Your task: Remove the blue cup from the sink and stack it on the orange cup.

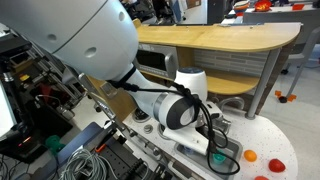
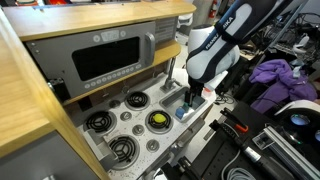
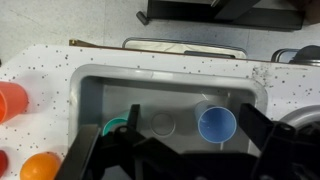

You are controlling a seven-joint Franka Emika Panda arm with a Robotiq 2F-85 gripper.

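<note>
Next, I close my gripper on the blue cup's rim (image 1: 190,149) (image 3: 199,122) at the side that faces the drain, with one finger inside the blue cup.
In the wrist view the light-blue cup (image 3: 216,124) stands upright in the right part of the grey sink (image 3: 100,92). My gripper (image 3: 190,138) is open just above the basin. Its dark fingers straddle the blue cup without touching it, and the cup is nearer the right finger. The orange cup (image 3: 10,100) sits on the speckled counter left of the sink. In an exterior view my gripper (image 2: 190,100) reaches down into the sink at the counter's end, where a bit of blue (image 2: 183,113) shows.
A teal-green item (image 3: 117,127) lies in the sink's left part beside the drain (image 3: 162,124). A round orange item (image 3: 40,167) and a dark red one (image 3: 2,160) sit on the counter (image 3: 60,70). Black burners (image 2: 135,100) and a yellow item (image 2: 157,120) lie further along.
</note>
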